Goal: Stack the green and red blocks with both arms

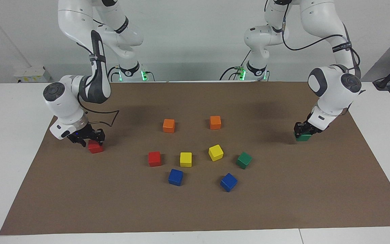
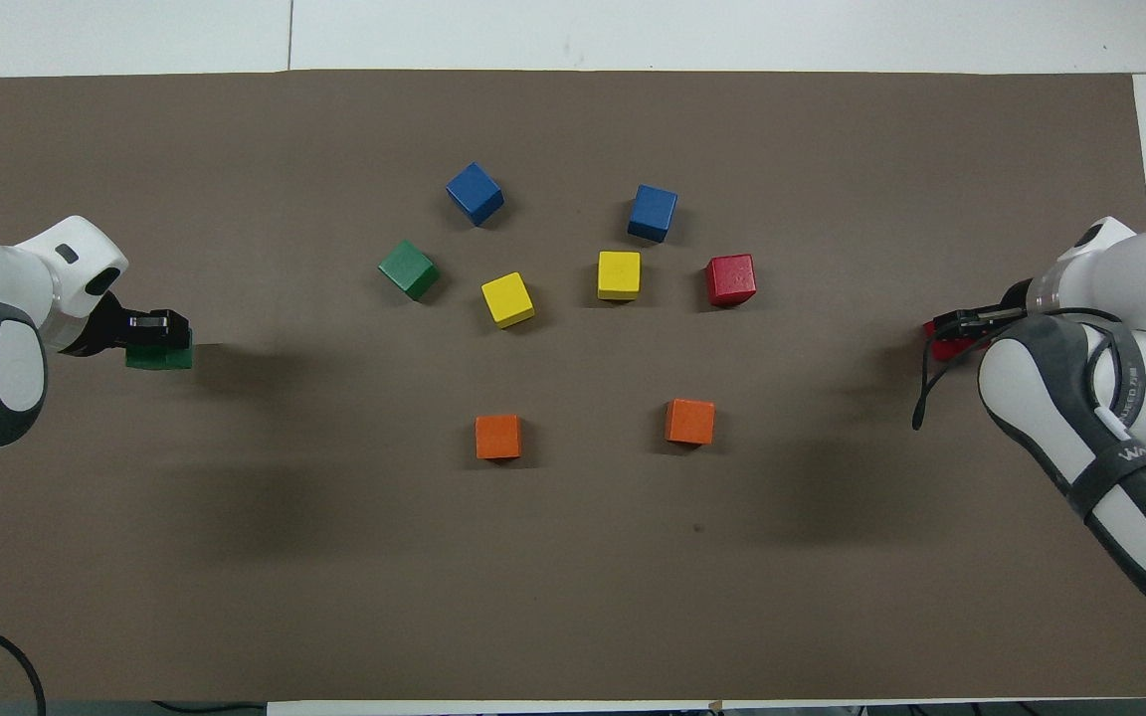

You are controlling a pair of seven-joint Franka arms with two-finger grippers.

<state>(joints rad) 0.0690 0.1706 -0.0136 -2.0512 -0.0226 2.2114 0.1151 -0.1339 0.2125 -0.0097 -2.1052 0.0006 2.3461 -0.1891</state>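
Note:
My left gripper needs to release the dark green block, now held low at the mat, on the bare brown mat (image 2: 191, 368) just beside its fingertips.
My left gripper (image 1: 302, 130) is shut on a dark green block (image 1: 304, 137), low at the mat near the left arm's end; from overhead the left gripper (image 2: 157, 323) covers part of that block (image 2: 160, 356). At the right arm's end, a red block (image 1: 95, 147) rests on the mat under my right gripper (image 1: 90, 140), whose fingers stand apart. In the overhead view the right gripper (image 2: 961, 320) hides most of this red block (image 2: 941, 347). A second red block (image 1: 154, 158) and a second green block (image 1: 244, 160) lie loose mid-mat.
Two orange cubes (image 1: 169, 125) (image 1: 215, 122) lie nearer the robots than the middle cluster. Two yellow cubes (image 1: 186, 159) (image 1: 215, 152) sit between the loose red and green blocks, two blue cubes (image 1: 175, 177) (image 1: 229, 182) farther out. A brown mat (image 1: 195, 210) covers the table.

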